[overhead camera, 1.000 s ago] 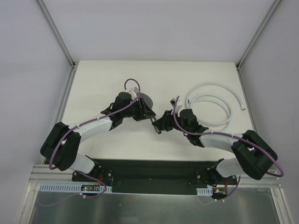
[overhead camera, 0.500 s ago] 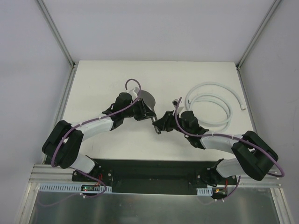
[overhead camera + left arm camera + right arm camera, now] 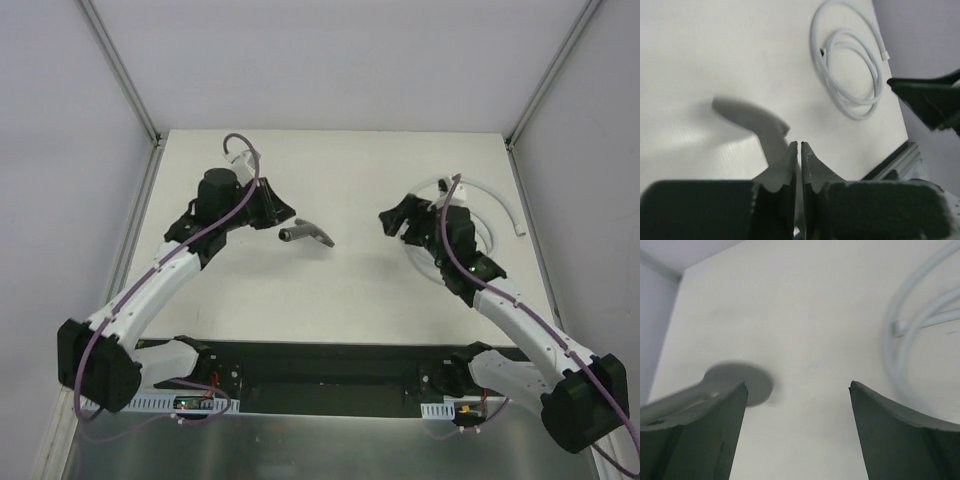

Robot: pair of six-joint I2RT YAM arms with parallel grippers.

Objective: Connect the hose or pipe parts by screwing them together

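My left gripper's fingers are shut and the shower head tips loose beyond them, so it will drop onto the table, and my left gripper needs to open and take the shower head's handle (image 3: 293, 233) from there.
The dark grey shower head (image 3: 305, 235) (image 3: 752, 120) tips loose in the air above the table between the two arms; it also shows blurred in the left and right wrist views. The pale coiled hose (image 3: 500, 196) rests at the right rear, partly under my right arm, with the same hose (image 3: 850, 75) seen whole and the hose (image 3: 905, 325) at the edge. My left gripper (image 3: 290, 208) is shut on nothing, just left of the head; its jaws (image 3: 800, 146) meet. My right gripper (image 3: 385, 220) is open and empty, right of the head and over the coil's left edge, as the right gripper (image 3: 797, 387).
The white table (image 3: 330, 290) is bounded by metal frame rails (image 3: 140, 215) at left and right, with grey walls behind. The arm bases sit on a dark plate (image 3: 320, 365) at the near edge. The right gripper's dark tip (image 3: 932, 97) shows in the left wrist view.
Both arms have drawn back from the middle. The left gripper has closed empty, the right has opened wide, and the shower head they were at is now free in the air above the table.
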